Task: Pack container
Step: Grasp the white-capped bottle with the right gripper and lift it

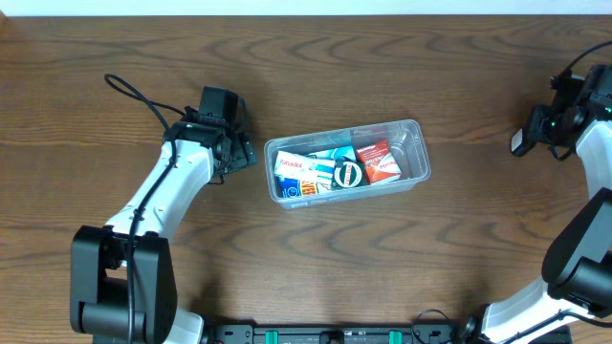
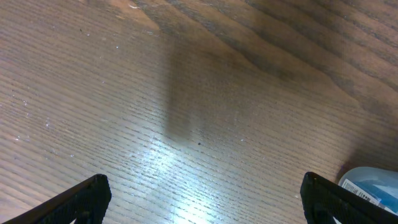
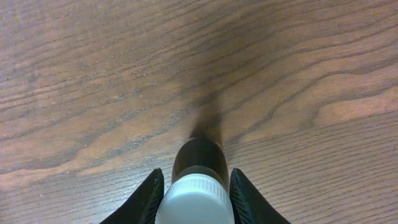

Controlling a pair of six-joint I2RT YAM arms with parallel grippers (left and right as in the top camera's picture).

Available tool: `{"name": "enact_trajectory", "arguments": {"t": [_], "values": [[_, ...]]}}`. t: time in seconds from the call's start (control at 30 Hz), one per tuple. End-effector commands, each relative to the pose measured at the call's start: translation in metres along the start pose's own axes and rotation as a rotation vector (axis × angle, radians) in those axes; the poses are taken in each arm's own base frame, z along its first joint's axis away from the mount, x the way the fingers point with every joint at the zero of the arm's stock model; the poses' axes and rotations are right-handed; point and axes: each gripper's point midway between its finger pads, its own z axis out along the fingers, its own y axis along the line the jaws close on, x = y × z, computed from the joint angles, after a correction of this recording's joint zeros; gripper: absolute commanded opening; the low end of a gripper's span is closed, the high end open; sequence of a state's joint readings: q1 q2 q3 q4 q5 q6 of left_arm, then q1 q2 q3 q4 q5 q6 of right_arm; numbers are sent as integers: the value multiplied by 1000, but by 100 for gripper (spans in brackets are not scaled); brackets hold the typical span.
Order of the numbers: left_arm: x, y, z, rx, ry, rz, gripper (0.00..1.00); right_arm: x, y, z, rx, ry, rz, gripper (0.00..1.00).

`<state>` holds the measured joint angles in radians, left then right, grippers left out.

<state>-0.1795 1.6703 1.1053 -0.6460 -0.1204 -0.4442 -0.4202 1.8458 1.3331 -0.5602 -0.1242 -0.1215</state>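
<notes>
Next, my right gripper lets go of the bottle in the clear plastic container's empty end (image 1: 405,154), next to the red box.
The clear plastic container (image 1: 418,143) lies at the table's middle, holding several small boxes, among them a red one (image 1: 378,160) and a white and blue one (image 1: 292,170). My left gripper (image 1: 245,153) hovers just off the container's left end, and the container's corner (image 2: 373,185) shows at the lower right of the left wrist view. There its black fingertips (image 2: 87,198) stand wide apart over bare wood, so that gripper (image 2: 202,199) is open. Far right, my right gripper (image 3: 196,196) is shut on a dark brown bottle (image 3: 200,157) by its white cap (image 3: 194,200).
Dark wood tabletop (image 1: 316,67) all round. The left arm (image 1: 158,196) runs from the front left toward the container. The right arm (image 1: 583,229) stands along the table's right edge.
</notes>
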Motion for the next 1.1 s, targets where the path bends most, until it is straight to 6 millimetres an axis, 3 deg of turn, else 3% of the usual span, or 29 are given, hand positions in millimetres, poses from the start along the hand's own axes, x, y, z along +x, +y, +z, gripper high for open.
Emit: {"name": "enact_trajectory", "arguments": {"t": [0.0, 0.17, 0.37, 0.47, 0.57, 0.67, 0.8, 0.9, 1.07], "values": [[-2, 4, -1, -19, -13, 8, 98, -3, 5, 0, -11, -2, -15, 26], [-2, 4, -1, -19, -13, 8, 98, -10, 9, -8, -14, -15, -25, 26], [-2, 4, -1, -19, -13, 8, 98, -37, 36, -54, -37, -57, -75, 26], [-2, 4, -1, -19, -13, 8, 98, -48, 63, -83, -63, -85, -125, 26], [-2, 4, -1, -19, -13, 8, 98, -52, 102, -113, -106, -125, -200, 25], [-2, 4, -1, -19, -13, 8, 98, -50, 145, -144, -161, -165, -266, 24], [-2, 4, -1, -19, -13, 8, 98, -40, 187, -175, -203, -209, -358, 24], [-2, 4, -1, -19, -13, 8, 98, -30, 208, -187, -202, -217, -415, 24], [-2, 4, -1, -19, -13, 8, 98, -7, 236, -187, -242, -166, -480, 24]]}}
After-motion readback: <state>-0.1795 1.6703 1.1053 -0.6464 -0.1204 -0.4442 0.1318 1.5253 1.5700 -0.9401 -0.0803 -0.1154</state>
